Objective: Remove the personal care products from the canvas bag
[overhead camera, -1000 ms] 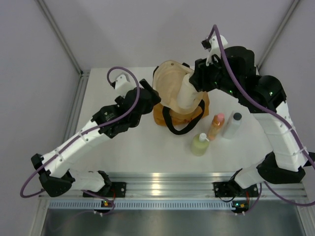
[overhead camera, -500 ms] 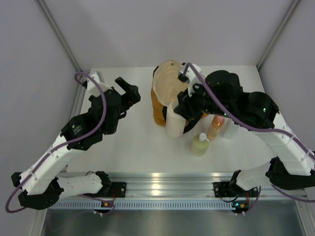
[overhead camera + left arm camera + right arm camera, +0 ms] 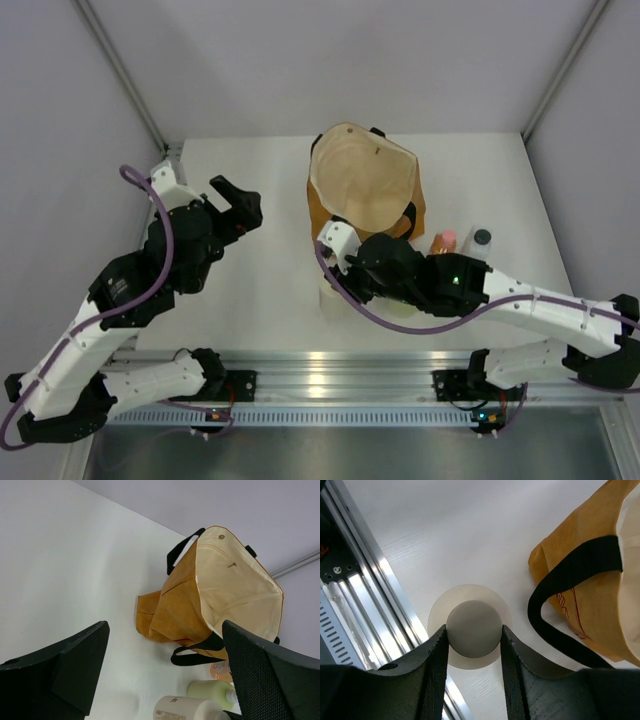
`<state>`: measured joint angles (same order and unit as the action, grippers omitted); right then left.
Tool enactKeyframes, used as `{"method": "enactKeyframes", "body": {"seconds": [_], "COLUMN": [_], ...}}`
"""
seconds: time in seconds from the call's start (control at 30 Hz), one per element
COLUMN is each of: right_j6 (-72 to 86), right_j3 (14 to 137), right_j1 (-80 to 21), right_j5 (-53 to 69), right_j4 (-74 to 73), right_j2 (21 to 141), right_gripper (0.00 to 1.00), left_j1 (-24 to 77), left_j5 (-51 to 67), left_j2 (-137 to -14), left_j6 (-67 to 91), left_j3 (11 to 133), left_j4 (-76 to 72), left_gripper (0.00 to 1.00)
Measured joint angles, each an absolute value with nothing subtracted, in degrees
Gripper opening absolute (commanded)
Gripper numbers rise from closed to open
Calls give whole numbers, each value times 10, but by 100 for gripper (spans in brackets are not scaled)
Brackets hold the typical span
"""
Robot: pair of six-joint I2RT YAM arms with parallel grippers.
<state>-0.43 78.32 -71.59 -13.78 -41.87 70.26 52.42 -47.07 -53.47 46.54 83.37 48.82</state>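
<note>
Next, I let go of the short cream jar on the table [image 3: 358, 325] with my right gripper, close beside the pale-green pump bottle.
The canvas bag [image 3: 365, 185] stands open at the back middle of the table, its cream lining showing; it also shows in the left wrist view [image 3: 180, 610]. My right gripper [image 3: 474, 630] is shut on the cap of the short cream jar [image 3: 470, 597], upright and low over the table in front of the bag [image 3: 590, 590]. The jar's edge [image 3: 327, 298] shows beside my right wrist. The orange bottle with pink cap [image 3: 443, 241] and the whitish black-capped bottle [image 3: 479, 242] stand right of the bag. The pale-green pump bottle [image 3: 212, 692] is next to the jar [image 3: 185, 709]. My left gripper [image 3: 238, 195] is open and empty, left of the bag.
The metal rail [image 3: 330, 375] runs along the table's near edge, close to the jar; it shows in the right wrist view [image 3: 365, 605]. One black bag handle [image 3: 555, 610] hangs looped from the bag's rim, toward the jar. Grey walls close in both sides.
My right gripper has carried the cream jar out of the bag and down to the table in front of it. My left gripper has let go of the bag's rim and drawn back left.
</note>
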Motion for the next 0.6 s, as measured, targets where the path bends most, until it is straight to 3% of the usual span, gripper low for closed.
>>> {"method": "enactKeyframes", "body": {"seconds": [0.2,0.6], "right_j6": [11,42], "right_j3": [636,480], "right_j1": [-729,-735], "right_j5": [-183,-240], "right_j4": [-309,-204], "right_j2": [646,592], "right_gripper": [0,0], "left_j1": [524,524], "left_j5": [-455,-402], "left_j2": [-504,-503], "left_j6": [463,448], "left_j3": [822,793], "left_j4": [518,555], "left_gripper": [98,98]}}
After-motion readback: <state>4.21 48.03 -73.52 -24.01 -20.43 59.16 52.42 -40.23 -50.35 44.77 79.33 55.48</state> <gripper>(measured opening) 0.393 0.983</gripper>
